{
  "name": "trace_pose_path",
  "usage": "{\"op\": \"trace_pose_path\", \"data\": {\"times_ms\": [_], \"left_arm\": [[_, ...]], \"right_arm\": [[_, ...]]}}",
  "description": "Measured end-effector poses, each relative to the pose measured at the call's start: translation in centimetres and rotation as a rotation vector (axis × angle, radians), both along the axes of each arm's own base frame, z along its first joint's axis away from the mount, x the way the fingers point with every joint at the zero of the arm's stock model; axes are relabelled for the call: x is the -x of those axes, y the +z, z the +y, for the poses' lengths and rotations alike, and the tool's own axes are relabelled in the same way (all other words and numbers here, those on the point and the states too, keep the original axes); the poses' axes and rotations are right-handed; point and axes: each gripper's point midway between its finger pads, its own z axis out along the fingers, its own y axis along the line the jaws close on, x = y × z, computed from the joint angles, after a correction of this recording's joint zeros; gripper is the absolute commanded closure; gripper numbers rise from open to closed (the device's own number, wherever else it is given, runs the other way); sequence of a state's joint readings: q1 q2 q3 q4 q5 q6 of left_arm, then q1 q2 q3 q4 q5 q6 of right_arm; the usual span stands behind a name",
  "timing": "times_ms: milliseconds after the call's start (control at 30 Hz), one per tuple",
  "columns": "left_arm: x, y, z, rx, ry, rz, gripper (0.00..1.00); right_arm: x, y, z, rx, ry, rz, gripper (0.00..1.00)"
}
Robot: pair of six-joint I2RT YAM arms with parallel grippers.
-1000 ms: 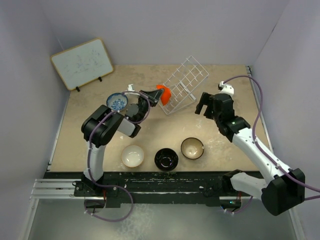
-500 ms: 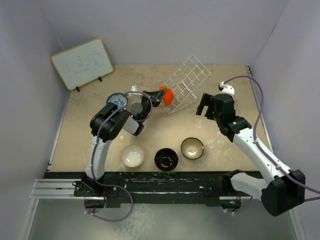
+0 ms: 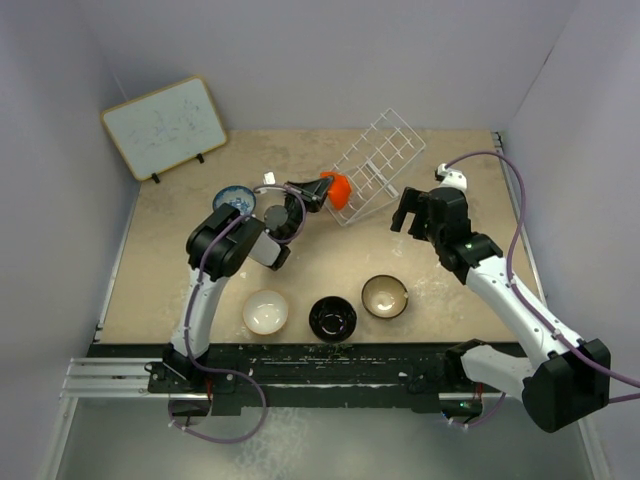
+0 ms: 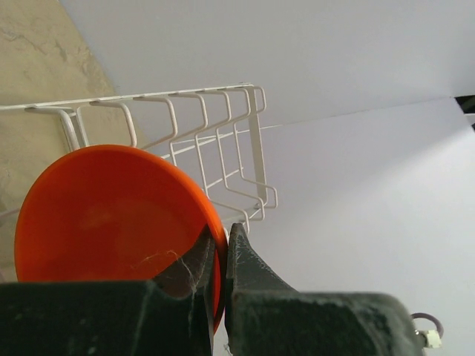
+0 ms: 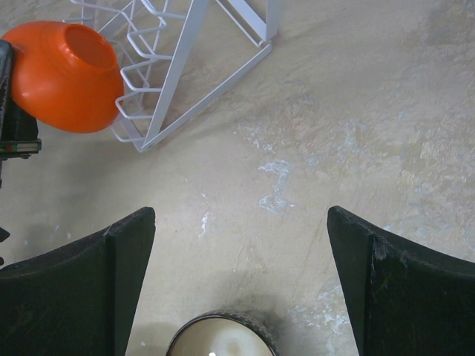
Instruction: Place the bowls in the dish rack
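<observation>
My left gripper is going to release the orange bowl, setting it free between the wires at the near end of the dish rack (image 3: 355, 182).
My left gripper (image 3: 321, 192) (image 4: 223, 239) is shut on the rim of the orange bowl (image 3: 338, 189) (image 4: 111, 215) (image 5: 63, 74). The bowl is held tilted off the table, right against the near left end of the white wire dish rack (image 3: 378, 165) (image 4: 215, 133) (image 5: 185, 59). My right gripper (image 3: 410, 222) (image 5: 241, 245) hangs open and empty to the right of the rack, above the table. The tan bowl (image 3: 384, 296) (image 5: 219, 343) lies just below it. The blue-patterned bowl (image 3: 232, 197), cream-white bowl (image 3: 266, 311) and black bowl (image 3: 332, 318) sit on the table.
A whiteboard with a wooden frame (image 3: 165, 125) leans at the back left. Pale walls close in the table on the left, back and right. The arm bases stand along the near edge.
My left gripper has carried the orange bowl a little to the right, up against the rack, and its arm has swung right. The right arm has hardly moved.
</observation>
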State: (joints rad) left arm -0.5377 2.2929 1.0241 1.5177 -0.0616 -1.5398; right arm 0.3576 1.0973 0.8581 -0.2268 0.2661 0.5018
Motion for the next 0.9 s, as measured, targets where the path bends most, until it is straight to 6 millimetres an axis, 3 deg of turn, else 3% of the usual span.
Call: {"op": "trace_pose_path", "data": {"times_ms": [300, 733, 900], "left_arm": [[-1.1, -2.2, -0.4, 0.127, -0.024, 0.091, 1.0], [-1.4, -2.6, -1.3, 0.225, -0.071, 0.141, 1.0], [-1.3, -2.5, -1.4, 0.226, -0.076, 0.14, 1.0]], "right_arm": [[0.1, 0.0, 0.3, 0.001, 0.022, 0.003, 0.0], [0.1, 0.0, 0.5, -0.002, 0.038, 0.005, 0.0], [-0.4, 1.1, 0.7, -0.009, 0.039, -0.017, 0.0]]}}
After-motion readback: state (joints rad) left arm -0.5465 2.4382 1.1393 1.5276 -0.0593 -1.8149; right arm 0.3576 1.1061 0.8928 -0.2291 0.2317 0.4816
